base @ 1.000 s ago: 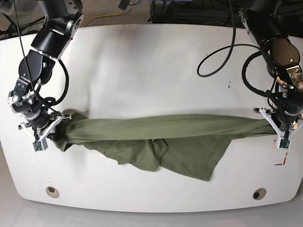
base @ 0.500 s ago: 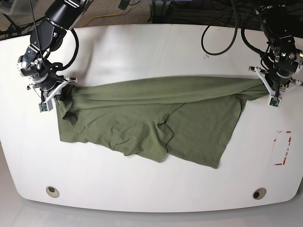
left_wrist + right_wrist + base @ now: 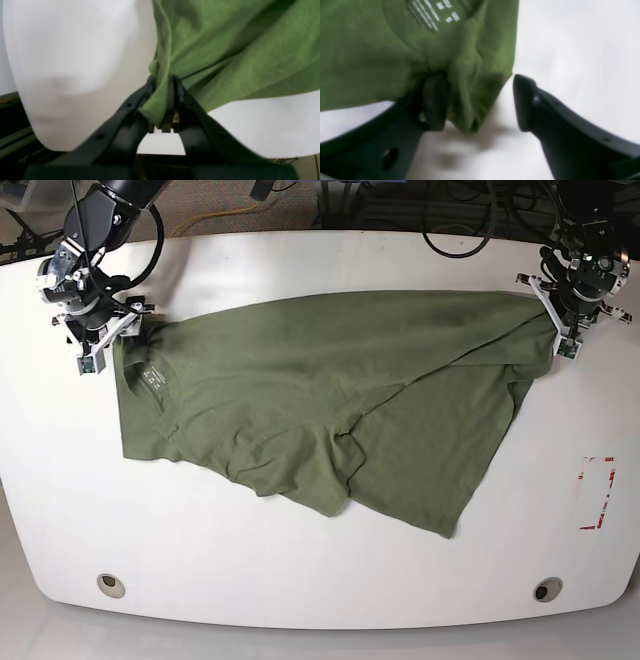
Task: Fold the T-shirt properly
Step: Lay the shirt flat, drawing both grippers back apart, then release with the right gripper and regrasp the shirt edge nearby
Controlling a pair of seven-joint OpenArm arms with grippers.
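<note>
My right gripper is going to close on the front edge point(image 3: 238, 476) of the olive-green T-shirt, between the shirt's pointed middle fold and its label-side corner.
The olive-green T-shirt point(image 3: 330, 400) lies spread across the white table point(image 3: 300, 260), wrinkled, with its lower part folded under at the front. My left gripper point(image 3: 566, 338) is at the shirt's far right corner. In the left wrist view it point(image 3: 162, 83) is shut on a pinch of the shirt point(image 3: 225, 50). My right gripper point(image 3: 98, 352) is at the shirt's far left corner by the neckline. In the right wrist view it point(image 3: 480, 100) is open. A bunched fold of the shirt point(image 3: 470, 82) rests against one finger point(image 3: 435, 100). White label print point(image 3: 432, 12) shows.
A red-outlined rectangle point(image 3: 598, 492) is marked on the table near its right edge. Two round holes point(image 3: 111, 585) point(image 3: 547, 589) sit near the front edge. Black cables point(image 3: 460, 240) lie at the back edge behind the arms.
Both grippers have moved toward the table's far edge, pulling the shirt's top edge with them. The shirt has gone from a bunched strip to a wide spread sheet.
</note>
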